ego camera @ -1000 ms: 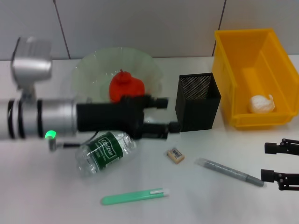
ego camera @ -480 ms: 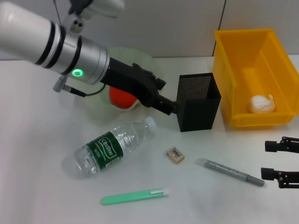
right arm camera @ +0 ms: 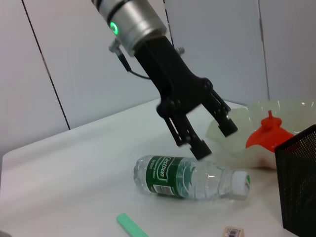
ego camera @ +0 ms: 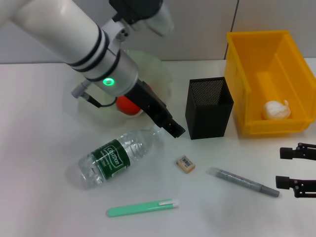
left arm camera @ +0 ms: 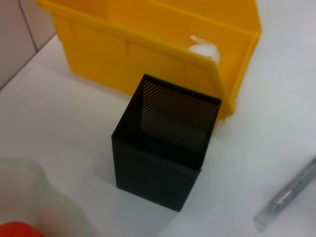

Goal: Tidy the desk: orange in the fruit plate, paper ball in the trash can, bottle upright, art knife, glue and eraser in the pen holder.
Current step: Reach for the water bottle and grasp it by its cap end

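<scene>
Next, I should lower my left gripper to the bottle's neck (ego camera: 151, 136), just below the cap, and close it to tip the bottle upright.
The orange (ego camera: 127, 104) lies in the pale-green fruit plate (ego camera: 159, 74), partly hidden by my left arm. The paper ball (ego camera: 276, 109) lies in the yellow trash can (ego camera: 247, 64). The bottle (ego camera: 116, 157) lies on its side on the desk. My left gripper (ego camera: 174, 129) is open and empty, just above the bottle's cap, between the plate and the black pen holder (ego camera: 208, 107). It also shows open in the right wrist view (right arm camera: 211, 134). The eraser (ego camera: 185, 164), a grey pen-shaped tool (ego camera: 243, 181) and a green slim tool (ego camera: 142, 208) lie on the desk. My right gripper (ego camera: 289, 169) rests open at the right edge.
The left wrist view shows the pen holder (left arm camera: 163, 143) in front of the trash can (left arm camera: 148, 34), with the grey tool (left arm camera: 289, 195) to one side. A tiled wall stands behind the desk (ego camera: 44, 207).
My left arm has swung up and over. Its gripper has drawn back from the pen holder's side and now points down at the bottle's cap. The objects and the right arm have not moved.
</scene>
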You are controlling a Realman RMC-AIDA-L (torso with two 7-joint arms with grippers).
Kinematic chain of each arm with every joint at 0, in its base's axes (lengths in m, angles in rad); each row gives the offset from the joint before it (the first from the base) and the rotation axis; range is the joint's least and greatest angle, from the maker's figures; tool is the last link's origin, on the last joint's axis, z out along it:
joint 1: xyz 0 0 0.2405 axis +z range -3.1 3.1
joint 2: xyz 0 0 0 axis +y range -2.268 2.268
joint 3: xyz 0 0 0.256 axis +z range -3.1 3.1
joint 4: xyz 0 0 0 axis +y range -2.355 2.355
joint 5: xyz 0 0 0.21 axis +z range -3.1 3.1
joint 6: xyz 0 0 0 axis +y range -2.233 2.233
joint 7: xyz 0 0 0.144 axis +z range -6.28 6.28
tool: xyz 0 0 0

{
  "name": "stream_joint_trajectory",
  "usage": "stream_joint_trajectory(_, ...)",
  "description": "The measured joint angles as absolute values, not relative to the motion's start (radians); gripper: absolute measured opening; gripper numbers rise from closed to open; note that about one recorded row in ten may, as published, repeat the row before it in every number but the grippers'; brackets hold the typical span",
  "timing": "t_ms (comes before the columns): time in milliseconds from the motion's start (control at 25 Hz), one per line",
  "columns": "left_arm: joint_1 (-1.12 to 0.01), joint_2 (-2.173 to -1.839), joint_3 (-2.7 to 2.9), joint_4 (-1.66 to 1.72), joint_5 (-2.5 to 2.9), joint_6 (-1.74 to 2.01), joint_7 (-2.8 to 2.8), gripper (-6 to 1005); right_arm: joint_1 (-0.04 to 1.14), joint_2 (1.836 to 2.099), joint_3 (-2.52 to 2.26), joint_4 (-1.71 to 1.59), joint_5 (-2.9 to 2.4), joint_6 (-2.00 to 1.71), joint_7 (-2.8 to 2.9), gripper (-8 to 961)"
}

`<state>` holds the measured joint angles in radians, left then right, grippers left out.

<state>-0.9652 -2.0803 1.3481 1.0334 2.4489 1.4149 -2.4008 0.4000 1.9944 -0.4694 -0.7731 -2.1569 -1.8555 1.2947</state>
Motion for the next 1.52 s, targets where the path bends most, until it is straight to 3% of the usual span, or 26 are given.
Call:
stream_joint_trajectory(520, -0.967, -2.08, 1.447, 0.839, 2.447, 1.219, -2.418, 861, 0.414, 1.995, -0.469, -0.773, -2.157, -1.856, 1.301, 786)
stream_joint_trajectory(1520, -0.94, -2.08, 1.534, 0.782, 2.433, 1.084, -2.375, 861, 0.43, 1.999, -0.469, -0.766, -2.172, -1.843, 1.307, 786)
